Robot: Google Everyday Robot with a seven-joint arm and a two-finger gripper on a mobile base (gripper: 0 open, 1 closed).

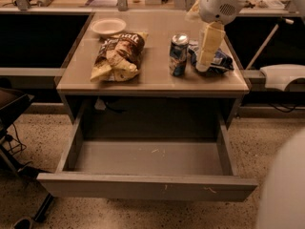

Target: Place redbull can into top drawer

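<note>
Next, the gripper closes on the redbull can's upper part (pixel 179 45), beside the dark blue and white snack bag.
The redbull can (pixel 178 55), blue and silver, stands upright on the desk top right of centre. The top drawer (pixel 147 187) is pulled wide out below the desk, and its grey inside is bare apart from a few small specks. My gripper (pixel 204 63) hangs down from the white arm (pixel 219 4) just right of the can, a small gap away, in front of the dark blue and white snack bag (pixel 221 61). It holds nothing that I can see.
A brown chip bag (pixel 119 56) lies left of the can, with a white bowl (pixel 108 26) behind it. A black chair base (pixel 14 118) is at the left. A white shelf edge (pixel 283 75) sticks out at the right.
</note>
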